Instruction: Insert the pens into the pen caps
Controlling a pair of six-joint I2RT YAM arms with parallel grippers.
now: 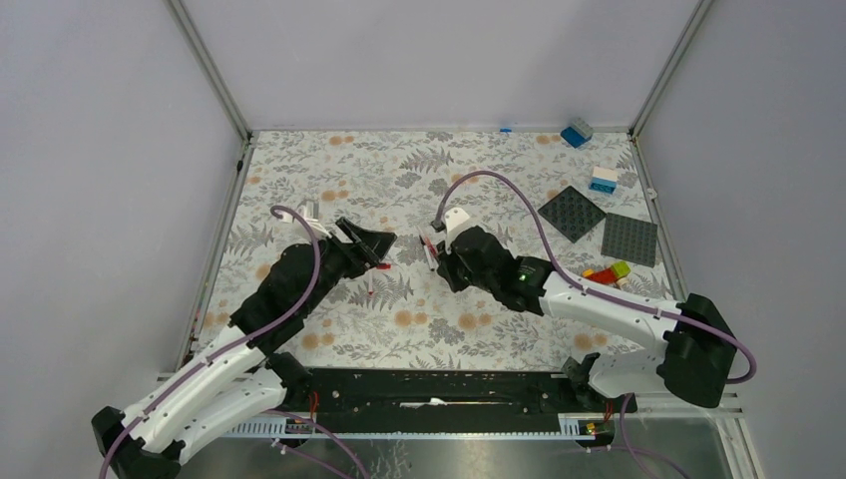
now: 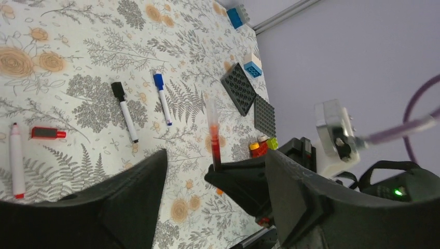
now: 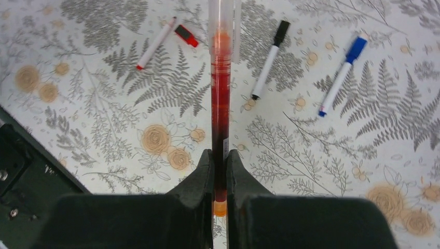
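Observation:
Next, my right gripper lets go of the red pen on the table [image 1: 487, 255] [image 3: 362, 140] beside the white pen with a blue end, toward the baseplates. The red pen is held above the table now.
My right gripper [image 3: 220, 153] is shut on a red pen [image 3: 220, 104] and holds it above the table; it also shows in the top view [image 1: 436, 257]. My left gripper [image 2: 215, 155] is open and empty, its jaws wide apart on either side of the right gripper's tip and the red pen [image 2: 214, 140]. On the table lie a white pen with a red tip [image 3: 155, 44], a loose red cap [image 3: 186, 35] beside it, a white pen with a black end [image 3: 269, 59] and a white pen with a blue end [image 3: 340, 75].
Two dark grey baseplates [image 1: 573, 213] [image 1: 630, 239] lie at the right. Blue bricks [image 1: 577, 133] [image 1: 603, 180] sit at the back right. A red, yellow and green brick cluster [image 1: 609, 271] is near the right arm. Walls enclose the table.

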